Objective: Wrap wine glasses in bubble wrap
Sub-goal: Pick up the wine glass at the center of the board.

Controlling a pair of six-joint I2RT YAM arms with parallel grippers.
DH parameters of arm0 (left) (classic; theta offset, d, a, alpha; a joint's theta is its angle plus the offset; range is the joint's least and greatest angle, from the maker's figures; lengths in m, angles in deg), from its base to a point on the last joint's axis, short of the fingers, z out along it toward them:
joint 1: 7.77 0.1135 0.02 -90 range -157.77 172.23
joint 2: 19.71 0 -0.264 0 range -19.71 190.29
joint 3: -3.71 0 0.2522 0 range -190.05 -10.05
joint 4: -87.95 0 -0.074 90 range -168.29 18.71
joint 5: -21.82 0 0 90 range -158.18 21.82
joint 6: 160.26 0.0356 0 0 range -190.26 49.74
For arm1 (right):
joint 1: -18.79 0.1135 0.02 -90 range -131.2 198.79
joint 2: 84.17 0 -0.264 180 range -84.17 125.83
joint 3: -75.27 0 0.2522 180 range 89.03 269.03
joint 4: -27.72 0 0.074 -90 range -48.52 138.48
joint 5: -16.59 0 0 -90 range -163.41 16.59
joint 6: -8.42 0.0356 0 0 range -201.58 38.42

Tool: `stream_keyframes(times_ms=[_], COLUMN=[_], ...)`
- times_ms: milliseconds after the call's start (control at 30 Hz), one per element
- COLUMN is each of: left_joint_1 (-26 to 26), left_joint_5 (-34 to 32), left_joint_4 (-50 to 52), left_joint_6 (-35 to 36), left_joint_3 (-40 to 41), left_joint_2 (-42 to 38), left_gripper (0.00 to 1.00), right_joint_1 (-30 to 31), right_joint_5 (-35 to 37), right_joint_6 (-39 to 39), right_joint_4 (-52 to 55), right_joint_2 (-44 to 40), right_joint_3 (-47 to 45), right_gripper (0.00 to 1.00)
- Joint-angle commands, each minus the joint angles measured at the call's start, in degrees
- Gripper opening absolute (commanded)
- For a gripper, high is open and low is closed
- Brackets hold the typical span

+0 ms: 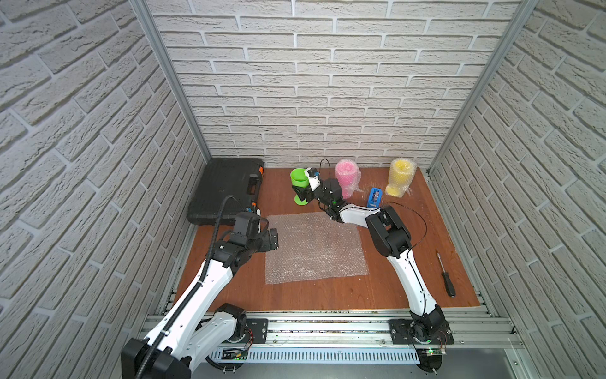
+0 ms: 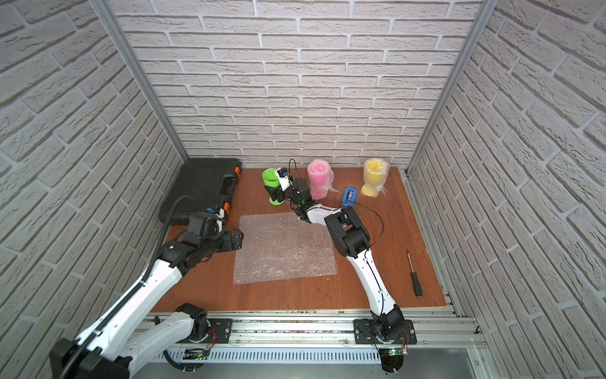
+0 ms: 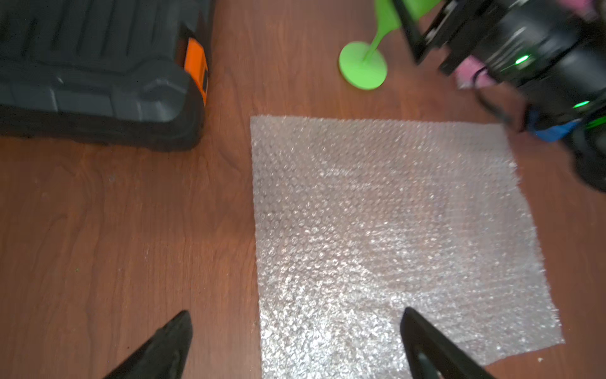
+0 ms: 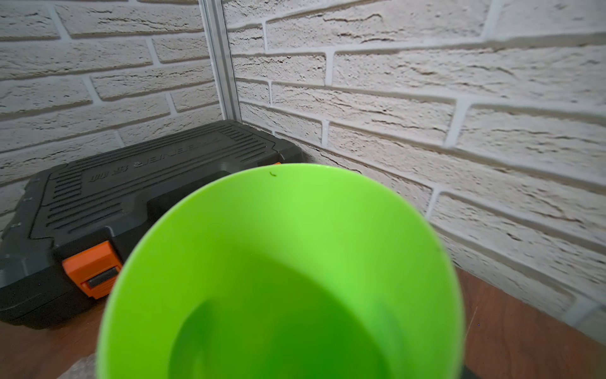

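Next, my left gripper takes the flat bubble wrap sheet at the middle of its side edge [image 1: 266,256] [image 3: 259,297], toward the black tool case.
A neon green wine glass [image 1: 297,177] [image 2: 269,177] stands bare at the back of the table. My right gripper [image 1: 303,188] [image 2: 274,189] has its fingers on either side of the bowl; I cannot see if they press on it. In the right wrist view the green bowl [image 4: 282,262] hides the jaws. The pink wine glass [image 1: 347,177] and the yellow one [image 1: 400,177] stand wrapped in bubble wrap at the back. A flat bubble wrap sheet [image 1: 314,249] [image 3: 393,229] lies mid-table. My left gripper [image 1: 272,242] [image 3: 296,313] hovers open over its left edge, holding nothing.
A black tool case [image 1: 226,190] [image 3: 98,72] with orange latches fills the back left corner. A blue tape dispenser [image 1: 374,197] sits between the pink and yellow glasses. A screwdriver [image 1: 445,275] lies near the right edge. Brick walls close in three sides.
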Motion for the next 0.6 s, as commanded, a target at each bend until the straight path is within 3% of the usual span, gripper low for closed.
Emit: stream_keyframes(times_ms=[0, 233, 567], left_joint_1=[1.03, 3.66, 7.18], left_joint_5=[0.76, 2.54, 9.77], left_joint_4=[-0.36, -1.29, -6.4], left_joint_6=[-0.85, -1.74, -0.74], left_joint_3=[1.18, 0.77, 0.3], left_joint_2=[3.42, 13.45, 26.98], left_gripper=[0.98, 0.94, 0.62], right_joint_1=[0.12, 0.38, 0.8], right_joint_5=[-1.25, -0.21, 1.74], right_joint_6=[-0.64, -0.63, 4.94], right_joint_4=[-4.18, -1.18, 20.4], right_joint_2=[-8.41, -21.93, -42.45], right_joint_3=[-3.56, -17.15, -27.38], right_gripper=[0.81, 0.8, 0.69])
